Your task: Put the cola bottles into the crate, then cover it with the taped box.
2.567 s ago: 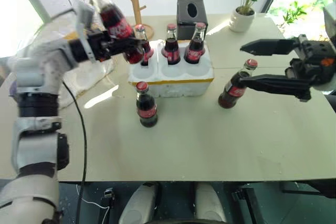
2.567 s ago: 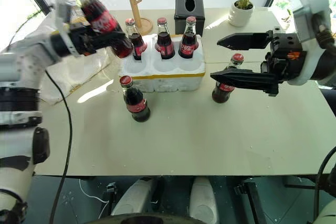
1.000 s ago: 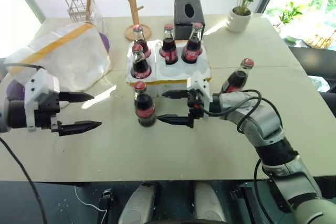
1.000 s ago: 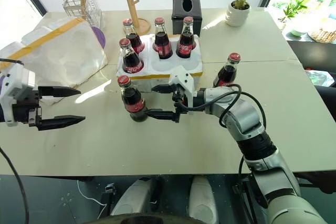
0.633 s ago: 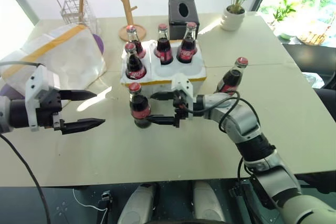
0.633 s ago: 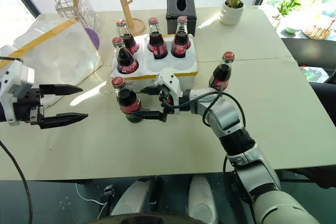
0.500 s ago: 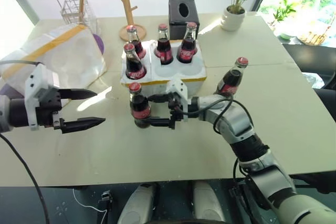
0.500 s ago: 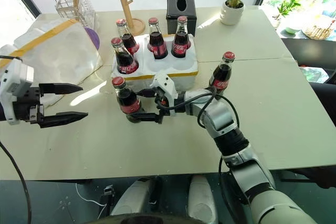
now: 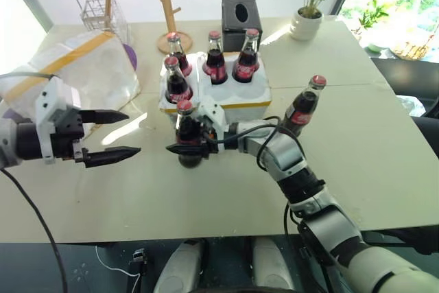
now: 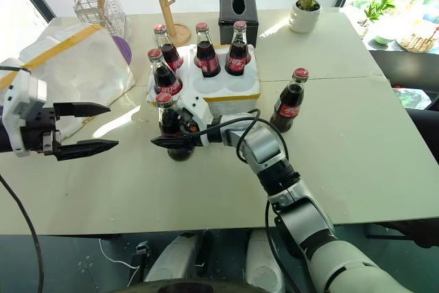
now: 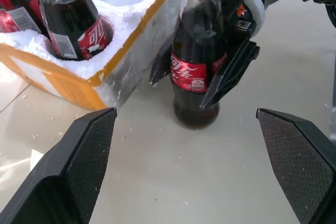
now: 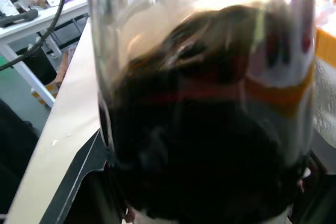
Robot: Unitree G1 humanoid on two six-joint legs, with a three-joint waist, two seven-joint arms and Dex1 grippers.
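Next, my right gripper lets go of the cola bottle in the front middle hole of the white foam crate (image 9: 217, 92), where it is to stay.
The white foam crate (image 9: 255, 94) with a yellow tape band stands mid-table. Three cola bottles (image 9: 215, 51) fill its rear row and one more (image 9: 174, 79) stands in the front left hole. In front of the crate a loose cola bottle (image 9: 185, 135) stands on the table, and my right gripper (image 9: 180, 145) is shut on its body, one black finger (image 11: 227, 74) on each side. Another cola bottle (image 9: 302, 107) stands alone to the right. My left gripper (image 9: 133, 132) hangs open and empty to the left of the held bottle. The taped box (image 9: 82, 66) lies at the far left.
Behind the crate are a black tissue box (image 9: 240, 13), a wooden branch stand (image 9: 164, 12) and a potted plant (image 9: 307, 22). A wire basket (image 9: 99, 8) stands at the back left. Bare tabletop (image 9: 226, 197) stretches to the near edge.
My right gripper slid left around the loose front bottle and shut on it. The left gripper stayed open and empty at the left, hardly moving.
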